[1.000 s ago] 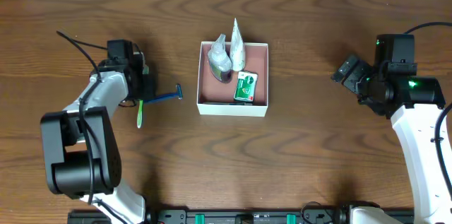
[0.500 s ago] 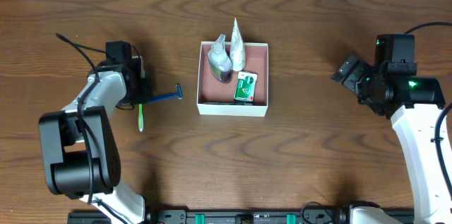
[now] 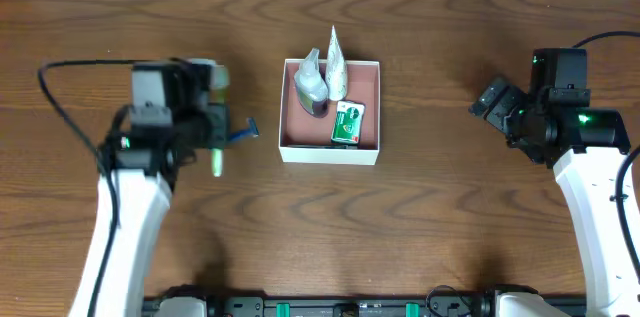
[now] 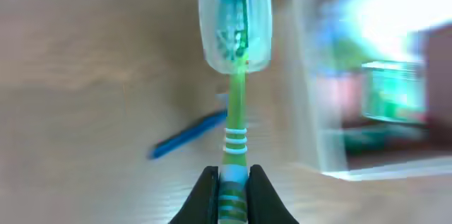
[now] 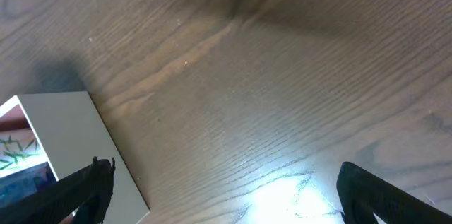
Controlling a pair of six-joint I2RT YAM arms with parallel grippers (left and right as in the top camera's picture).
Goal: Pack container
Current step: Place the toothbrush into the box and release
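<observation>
Next, I place the green toothbrush, now raised off the table, inside the container (image 3: 315, 138) (image 4: 349, 133) with my left gripper, along the container's near side next to the green-and-white packet.
The container (image 3: 330, 153), a square shallow white box with a pinkish-brown inside, sits mid-table and shows blurred at the right of the left wrist view (image 4: 318, 111). One white wall of it shows in the right wrist view (image 5: 63, 132). My left gripper (image 3: 213, 135) (image 4: 232, 178) hangs left of the box, shut on the handle of a green toothbrush (image 3: 216, 162) (image 4: 236, 104). The brush is raised off the table and a clear cap covers its head. My right gripper (image 3: 490, 97) (image 5: 226, 189) stands wide open, right of the box, over bare wood.
Two silvery tubes (image 3: 312, 85) and a green-and-white packet (image 3: 348, 122) lie inside the box. A blue razor (image 3: 243, 135) (image 4: 187, 133) lies on the table between my left gripper and the box.
My left gripper closed on the toothbrush and lifted it off the table, shifting a little right toward the box. The right arm has not moved.
</observation>
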